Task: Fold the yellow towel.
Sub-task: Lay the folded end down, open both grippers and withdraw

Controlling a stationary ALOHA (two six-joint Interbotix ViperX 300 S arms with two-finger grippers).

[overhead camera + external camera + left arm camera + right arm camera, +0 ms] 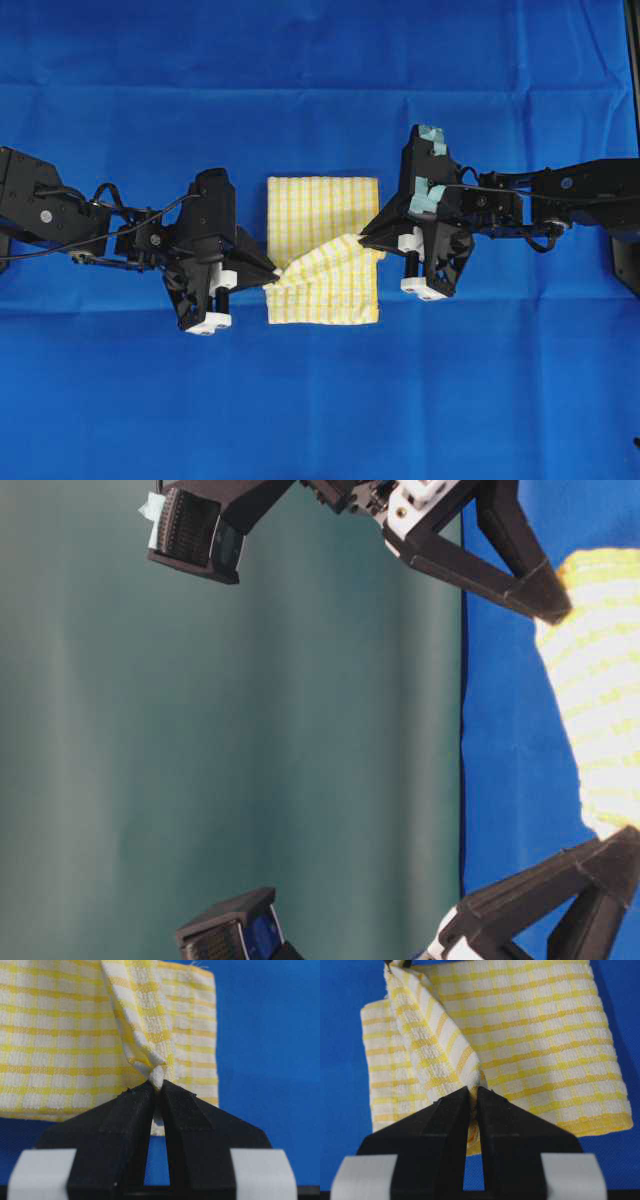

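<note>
Next, my right gripper lets go of the yellow towel's raised edge, now held above the flat part, near the middle of the flat part's side, the one closest to that gripper.
The yellow towel (322,215), checked yellow and white, lies part folded on the blue sheet at the middle. My left gripper (274,273) is shut on the towel's corner at its left edge; the cloth (145,1025) is pinched at the tips (157,1084). My right gripper (366,238) is shut on the towel's edge at its right side, with the cloth (530,1025) pinched at the tips (474,1088). A raised band of towel (325,265) stretches between the two grippers above the flat part. In the table-level view the towel (600,690) hangs between both grippers.
The large plain blue sheet (320,400) covers the whole table. Both arms reach in from the left (60,215) and right (570,195) sides. A dark post (632,60) stands at the right edge.
</note>
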